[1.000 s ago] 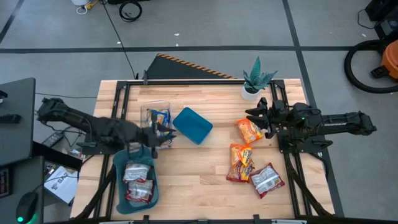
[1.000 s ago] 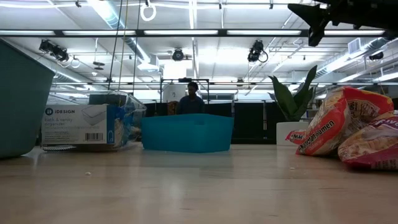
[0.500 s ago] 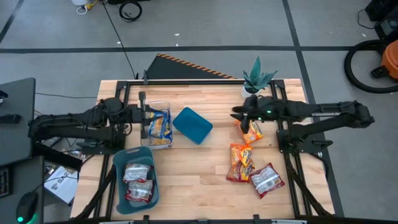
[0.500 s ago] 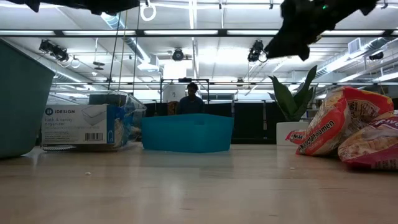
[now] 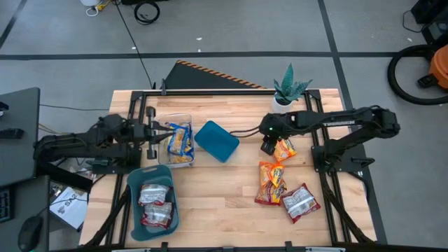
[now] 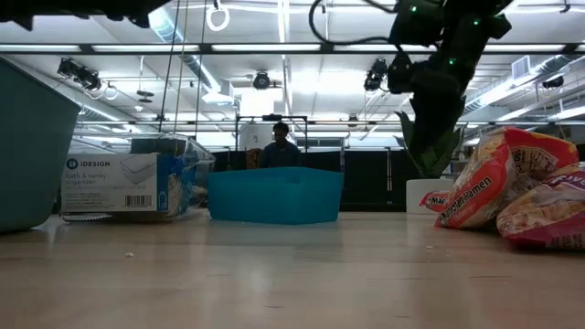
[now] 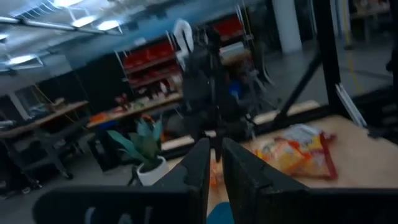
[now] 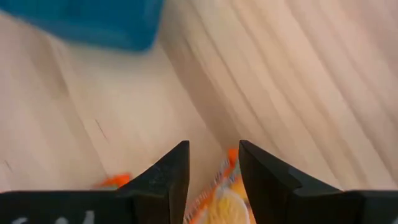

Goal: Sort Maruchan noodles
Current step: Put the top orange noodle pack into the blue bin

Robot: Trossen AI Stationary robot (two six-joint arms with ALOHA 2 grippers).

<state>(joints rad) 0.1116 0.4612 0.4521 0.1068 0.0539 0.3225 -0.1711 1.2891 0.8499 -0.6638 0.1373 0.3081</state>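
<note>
The robot's right gripper will close on the orange packet closest to the potted plant, at that packet's corner [image 5: 276, 146] [image 8: 232, 159] facing the small teal bin.
My right gripper [image 5: 268, 146] hangs open, pointing down over the left end of an orange Maruchan packet [image 5: 284, 149]. In the right wrist view that packet [image 8: 224, 202] shows between the fingers [image 8: 213, 146]; I see no touch. More orange packets [image 5: 271, 182] and a red-and-silver one [image 5: 301, 201] lie flat nearer the front edge. Yellow-and-blue packets [image 5: 180, 140] lie in the clear container [image 5: 168, 120]. Red-and-silver packets [image 5: 155, 204] lie in the long teal bin [image 5: 133, 187]. My left gripper [image 5: 159, 131] hovers just left of the clear container, fingers [image 7: 216, 149] almost together, holding nothing.
A small teal bin [image 5: 217, 140] stands at the table's middle, between the clear container and my right gripper. A potted plant [image 5: 289, 87] sits at the far edge behind the right arm. Bare wood lies along the near edge, between the long bin and the packets.
My left gripper has drawn back from over the clear container toward the table's left edge. My right gripper has reached toward the table's left, then tipped from level to pointing down, ending over the orange packet. No packet has moved.
</note>
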